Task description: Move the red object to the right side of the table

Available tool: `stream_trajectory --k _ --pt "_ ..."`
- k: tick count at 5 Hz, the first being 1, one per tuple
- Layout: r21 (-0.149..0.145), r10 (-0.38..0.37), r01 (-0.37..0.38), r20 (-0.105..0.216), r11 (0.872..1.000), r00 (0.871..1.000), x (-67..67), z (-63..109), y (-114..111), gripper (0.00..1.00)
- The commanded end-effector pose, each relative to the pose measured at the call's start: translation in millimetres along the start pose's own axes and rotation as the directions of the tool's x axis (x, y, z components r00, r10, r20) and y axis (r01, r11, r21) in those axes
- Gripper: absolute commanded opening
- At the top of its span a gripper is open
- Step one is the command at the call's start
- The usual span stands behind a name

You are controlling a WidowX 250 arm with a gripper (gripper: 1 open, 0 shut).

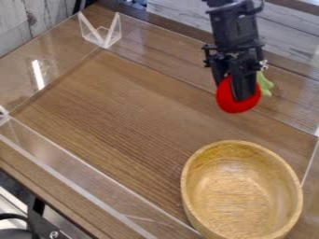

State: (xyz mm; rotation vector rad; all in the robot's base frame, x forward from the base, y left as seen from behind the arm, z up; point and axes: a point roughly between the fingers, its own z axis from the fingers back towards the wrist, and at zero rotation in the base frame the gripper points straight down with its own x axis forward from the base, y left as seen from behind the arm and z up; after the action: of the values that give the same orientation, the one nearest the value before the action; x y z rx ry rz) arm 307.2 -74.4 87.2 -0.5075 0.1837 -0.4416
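Next, I let go of the red object on the table (249, 133) just behind the wooden bowl, near the bowl's far rim.
The red object (240, 97), a small rounded bright-red toy with a green leafy tip on its right, hangs above the table (125, 112) near the far right edge. My gripper (237, 78) comes down from the top of the view, and its black fingers are shut on the upper part of the red object. The toy appears lifted off the wood surface, above and behind the bowl.
A round light wooden bowl (242, 189) sits at the front right of the table. Clear acrylic walls (75, 168) edge the tabletop. A small clear acrylic stand (100, 31) is at the back left.
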Motion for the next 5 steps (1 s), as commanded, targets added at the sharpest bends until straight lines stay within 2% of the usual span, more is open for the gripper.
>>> stream_trajectory --k 1,2,3,4,5 --pt "0.021 -0.046 0.045 0.003 0.999 0.999 3.3 -2.9 -13 0.00" --pt "0.020 -0.055 0.055 -0.018 0.998 0.998 -0.9 -14.4 -19 0.00" --pt "0.026 -0.048 0.049 -0.017 0.998 0.999 0.8 -13.1 -17 0.00" --pt "0.039 -0.035 0.036 -0.019 0.999 0.999 4.3 -9.4 -12 1.00" --pt "0.050 -0.016 0.017 -0.011 0.999 1.000 6.5 -6.1 -5 0.00"
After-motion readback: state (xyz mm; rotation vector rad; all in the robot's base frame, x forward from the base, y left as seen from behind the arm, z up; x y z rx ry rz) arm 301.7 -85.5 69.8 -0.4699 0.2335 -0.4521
